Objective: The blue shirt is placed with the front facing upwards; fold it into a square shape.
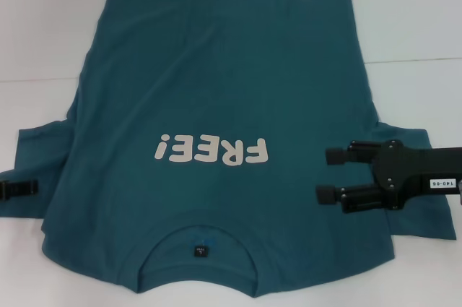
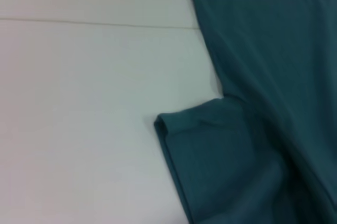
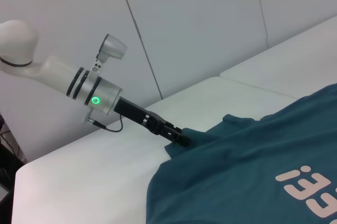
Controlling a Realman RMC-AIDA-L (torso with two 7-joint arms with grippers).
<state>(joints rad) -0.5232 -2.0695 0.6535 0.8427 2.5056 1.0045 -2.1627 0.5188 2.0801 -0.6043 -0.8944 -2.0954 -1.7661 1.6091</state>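
Observation:
The fingers of my left gripper sit past the cuff (image 1: 19, 163) on the sleeve, so next I should lift the sleeve with them and fold it inward.
The blue shirt (image 1: 216, 90) lies flat and face up on the white table, its collar (image 1: 200, 238) nearest me and the white "FREE!" lettering (image 1: 211, 150) across the chest. My right gripper (image 1: 322, 174) is open and hovers over the shirt's right side, just inside the right sleeve (image 1: 422, 217), with nothing between its fingers. My left gripper (image 1: 22, 188) sits at the outer edge of the left sleeve (image 1: 43, 148). The right wrist view shows that left gripper (image 3: 179, 136) touching the sleeve's edge. In the left wrist view the sleeve (image 2: 210, 150) lies flat, with the shirt's side (image 2: 263, 50) beside it.
The white table (image 1: 43, 32) extends past the shirt on both sides, with a seam line (image 1: 419, 60) running across it. A pale panelled wall (image 3: 200, 18) stands behind the table's far edge. A small dark label (image 1: 200, 251) sits inside the collar.

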